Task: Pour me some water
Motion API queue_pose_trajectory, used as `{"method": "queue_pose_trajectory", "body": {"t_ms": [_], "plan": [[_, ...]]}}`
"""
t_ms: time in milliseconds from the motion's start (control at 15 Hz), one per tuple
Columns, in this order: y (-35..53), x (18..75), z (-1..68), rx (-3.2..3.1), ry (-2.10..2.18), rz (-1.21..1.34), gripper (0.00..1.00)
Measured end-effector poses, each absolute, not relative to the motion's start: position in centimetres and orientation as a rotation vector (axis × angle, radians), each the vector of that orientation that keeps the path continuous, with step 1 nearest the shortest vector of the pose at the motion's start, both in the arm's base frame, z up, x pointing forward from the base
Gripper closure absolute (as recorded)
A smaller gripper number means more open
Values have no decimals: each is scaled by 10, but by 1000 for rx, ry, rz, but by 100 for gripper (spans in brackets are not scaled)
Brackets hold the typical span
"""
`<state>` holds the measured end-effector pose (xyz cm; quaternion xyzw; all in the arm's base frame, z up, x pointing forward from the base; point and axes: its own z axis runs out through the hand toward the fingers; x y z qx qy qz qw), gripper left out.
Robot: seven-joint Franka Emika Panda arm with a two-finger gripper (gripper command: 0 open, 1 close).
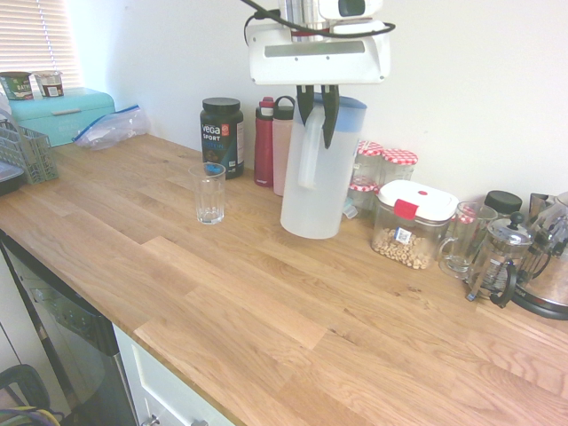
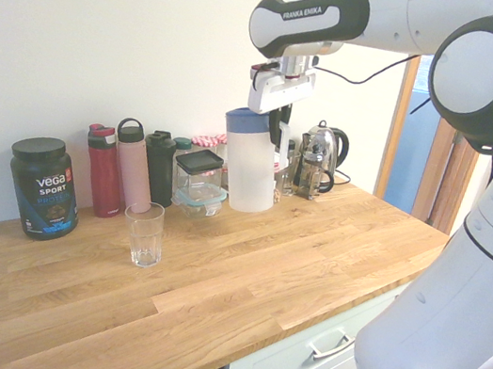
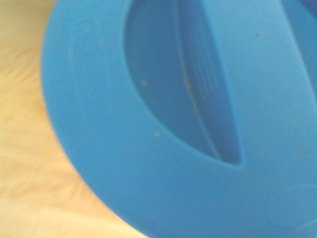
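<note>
My gripper needs to release the pitcher on the open wooden counter (image 2: pixel 275 237) before the French press.
The tall frosted-white pitcher (image 1: pixel 317 191) (image 2: pixel 251 171) with a blue lid (image 3: pixel 148 129) hangs slightly tilted from my gripper just above the wooden counter (image 1: pixel 266 302), in front of the jars. The water inside cannot be made out through its cloudy wall. My gripper (image 1: pixel 318 120) (image 2: pixel 282 119) comes down from above, its dark fingers shut on the top of the white handle (image 1: pixel 308 155). An empty clear drinking glass (image 1: pixel 210 193) (image 2: pixel 144 234) stands on the counter apart from the pitcher, towards the black tub. The wrist view is filled by the blue lid seen from close above.
Against the wall stand a black Vega tub (image 1: pixel 222 137), red and pink bottles (image 1: pixel 273 142), red-lidded jars (image 1: pixel 386 173), a nut container (image 1: pixel 412 226), a glass mug (image 1: pixel 463 240), a French press (image 1: pixel 500 262) and a kettle (image 1: pixel 550 266). A teal bread box (image 1: pixel 62 114) is far left.
</note>
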<state>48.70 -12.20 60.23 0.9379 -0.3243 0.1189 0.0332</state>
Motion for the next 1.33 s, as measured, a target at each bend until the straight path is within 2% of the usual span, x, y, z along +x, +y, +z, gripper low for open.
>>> {"method": "queue_pose_trajectory", "body": {"t_ms": [333,800,1333], "plan": [[-139,472,567,2743,-1284,569,100],[-137,436,548,2718,-1323,544,100],[-145,420,516,2709,-1350,574,100]]}}
